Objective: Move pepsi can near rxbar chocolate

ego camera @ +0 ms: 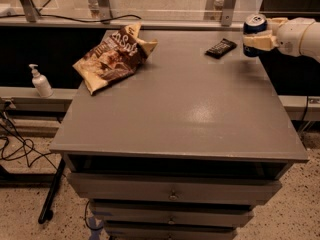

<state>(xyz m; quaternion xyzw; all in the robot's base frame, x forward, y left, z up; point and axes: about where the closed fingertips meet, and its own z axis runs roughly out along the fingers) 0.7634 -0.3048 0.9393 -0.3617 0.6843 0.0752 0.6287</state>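
The robot's gripper will release the pepsi can on the grey cabinet top, against the rxbar chocolate's end (239, 56) that faces the gripper.
The pepsi can (253, 28) is a dark blue can with a silver top, upright at the far right of the grey cabinet top (180, 99). My gripper (260, 36) reaches in from the right and is shut on the can, with pale fingers (258, 42) wrapped around its body. The can is held just above the top's far right edge. The rxbar chocolate (221, 48) is a small flat black bar lying on the top, a short way to the left of the can and apart from it.
A large brown and white snack bag (114, 58) lies crumpled at the far left of the top. A white pump bottle (40, 82) stands on a ledge left of the cabinet. Cables (15, 144) trail on the floor at left. Metal posts and a rail run behind.
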